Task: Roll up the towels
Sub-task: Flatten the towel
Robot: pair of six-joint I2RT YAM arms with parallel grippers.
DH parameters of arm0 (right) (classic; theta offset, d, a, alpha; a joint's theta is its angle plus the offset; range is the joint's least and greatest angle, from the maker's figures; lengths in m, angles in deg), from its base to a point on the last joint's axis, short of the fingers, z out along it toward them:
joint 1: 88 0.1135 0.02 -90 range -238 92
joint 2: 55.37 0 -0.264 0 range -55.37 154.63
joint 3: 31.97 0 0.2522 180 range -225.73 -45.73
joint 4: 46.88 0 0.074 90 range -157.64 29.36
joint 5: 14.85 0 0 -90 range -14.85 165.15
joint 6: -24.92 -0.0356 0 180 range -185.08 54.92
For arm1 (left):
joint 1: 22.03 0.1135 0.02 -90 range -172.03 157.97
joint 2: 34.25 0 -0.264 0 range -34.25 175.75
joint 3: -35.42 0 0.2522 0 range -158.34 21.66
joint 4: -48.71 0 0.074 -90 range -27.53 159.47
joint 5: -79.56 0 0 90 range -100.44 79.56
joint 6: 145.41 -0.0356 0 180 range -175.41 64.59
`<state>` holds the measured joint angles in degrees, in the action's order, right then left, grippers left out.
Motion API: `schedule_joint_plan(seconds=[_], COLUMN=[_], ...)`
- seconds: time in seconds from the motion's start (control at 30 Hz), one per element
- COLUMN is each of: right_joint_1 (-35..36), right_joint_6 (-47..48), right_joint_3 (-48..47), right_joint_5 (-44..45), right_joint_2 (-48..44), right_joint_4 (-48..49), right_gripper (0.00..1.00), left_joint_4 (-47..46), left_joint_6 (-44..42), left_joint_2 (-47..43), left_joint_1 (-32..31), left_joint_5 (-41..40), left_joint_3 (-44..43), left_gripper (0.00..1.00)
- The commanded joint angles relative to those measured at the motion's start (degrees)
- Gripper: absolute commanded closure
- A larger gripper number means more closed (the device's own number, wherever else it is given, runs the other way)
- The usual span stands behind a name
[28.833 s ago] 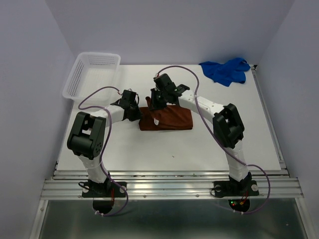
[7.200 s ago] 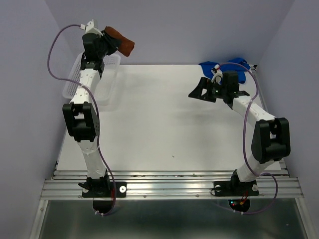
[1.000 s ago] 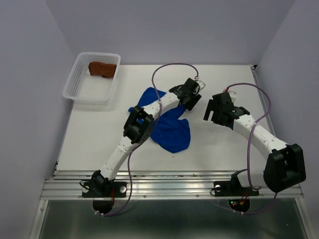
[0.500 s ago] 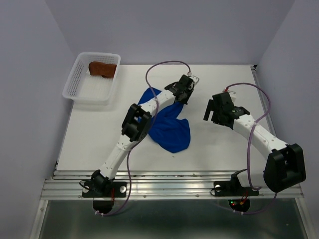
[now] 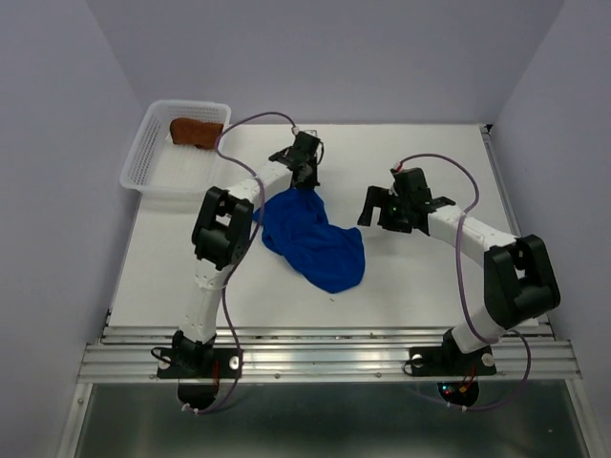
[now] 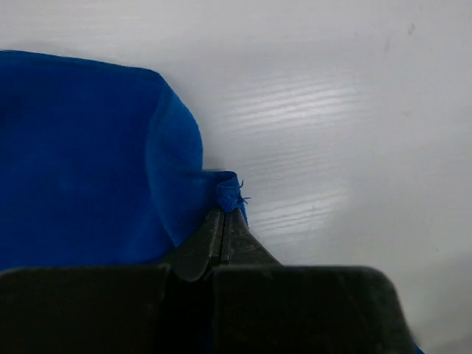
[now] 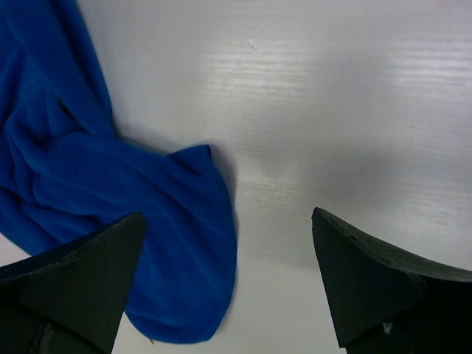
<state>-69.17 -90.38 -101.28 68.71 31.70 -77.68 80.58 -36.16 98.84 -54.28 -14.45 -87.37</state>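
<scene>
Next, I close my right gripper on the blue towel's pointed corner (image 5: 359, 229) (image 7: 200, 155), the loose one nearest its open fingers.
The blue towel (image 5: 315, 240) lies crumpled in the middle of the table. My left gripper (image 5: 304, 177) is shut on its far corner, and in the left wrist view the jaws (image 6: 225, 215) pinch a small blue tip of the towel (image 6: 88, 162) just above the table. My right gripper (image 5: 375, 206) hovers open to the right of the cloth. In the right wrist view it (image 7: 227, 221) stands wide over the blue towel's (image 7: 110, 192) rounded edge with nothing between its fingers. The rust-brown towel (image 5: 196, 131) lies rolled in the basket.
The white mesh basket (image 5: 164, 170) stands at the back left of the table, near the left wall. Purple cables loop above both arms. The table's back right corner lies beyond the right arm.
My left gripper has shut on the blue towel's corner and carried it left across the cloth, bunching the towel. The right gripper has moved left, closer to the towel, still open.
</scene>
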Motion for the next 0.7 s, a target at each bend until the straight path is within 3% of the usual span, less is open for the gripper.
schedule_joint_plan(seconds=[0.0, 0.13, 0.33, 0.53, 0.67], right_joint_1=[-0.2, -0.2, -0.2, -0.2, -0.2], right_joint_6=[0.5, 1.4, 1.8, 1.2, 1.6], right_joint_3=[-6.1, -10.4, -15.3, -18.7, -20.4], right_joint_5=[-7.8, -11.2, -11.6, -10.3, -10.3], right_joint_2=[8.0, 13.5, 20.6, 25.3, 26.0], right_joint_4=[6.2, 6.0, 5.2, 5.2, 4.7], right_gripper=[0.0, 0.02, 0.1, 0.12, 0.3], left_joint_4=[-7.2, -5.6, -5.7, -6.1, -5.6], left_joint_6=[6.5, 6.2, 6.6, 5.7, 5.7], left_joint_2=[-12.1, -13.0, -14.2, -14.0, -13.7], left_joint_1=[3.2, 3.9, 4.6, 4.7, 4.7], left_joint_5=[-0.8, -2.0, -1.6, -0.4, -0.3], left_joint_3=[6.1, 6.6, 8.0, 8.0, 7.4], left_gripper=[1.0, 1.0, 1.0, 1.0, 1.0])
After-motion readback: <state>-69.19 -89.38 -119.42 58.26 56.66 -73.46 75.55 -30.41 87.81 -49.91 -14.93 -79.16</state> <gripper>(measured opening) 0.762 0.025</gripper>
